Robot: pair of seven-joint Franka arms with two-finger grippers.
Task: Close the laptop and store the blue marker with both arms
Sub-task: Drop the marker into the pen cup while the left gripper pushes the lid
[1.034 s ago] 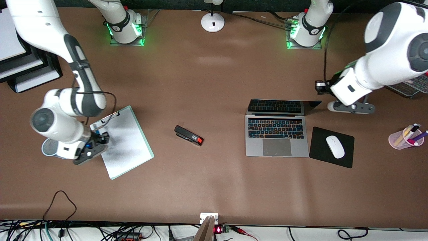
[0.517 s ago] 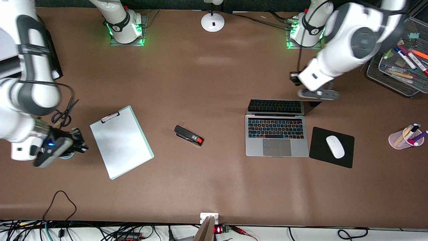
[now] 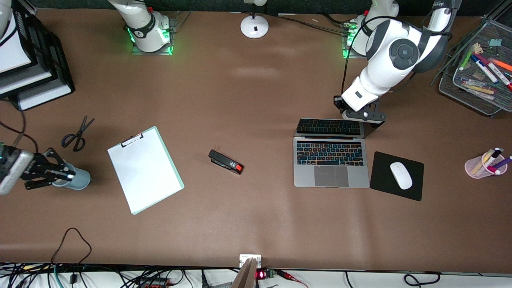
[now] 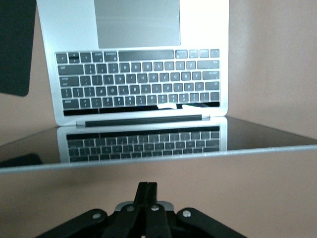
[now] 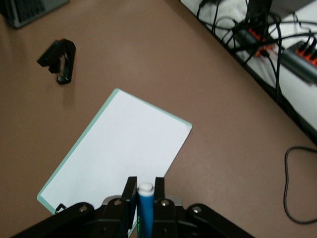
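Observation:
Next, my right gripper releases the blue marker inside the blue-grey cup [image 3: 67, 179] near the scissors.
The laptop [image 3: 331, 160] stands open toward the left arm's end of the table, its lid tilted up. In the left wrist view its keyboard [image 4: 138, 89] and its dark screen [image 4: 148, 141] show. My left gripper [image 3: 365, 116] is shut and empty, level with the lid's top edge; its shut tips show in the left wrist view [image 4: 147, 186]. My right gripper [image 3: 56, 175] is shut on the blue marker [image 5: 145, 208], whose pale end points out from between the fingers. It hangs over a blue-grey cup [image 3: 78, 181] at the right arm's end.
A clipboard [image 3: 144, 170], scissors [image 3: 78, 134] and a black stapler [image 3: 226, 162] lie on the table. A black mouse pad [image 3: 386, 186] with a white mouse [image 3: 401, 175] sits beside the laptop. A pink cup [image 3: 480, 168] and a mesh tray [image 3: 476, 92] hold other markers.
My right gripper moved off the clipboard toward the right arm's end with the marker, to above the cup. My left gripper came down by the laptop lid.

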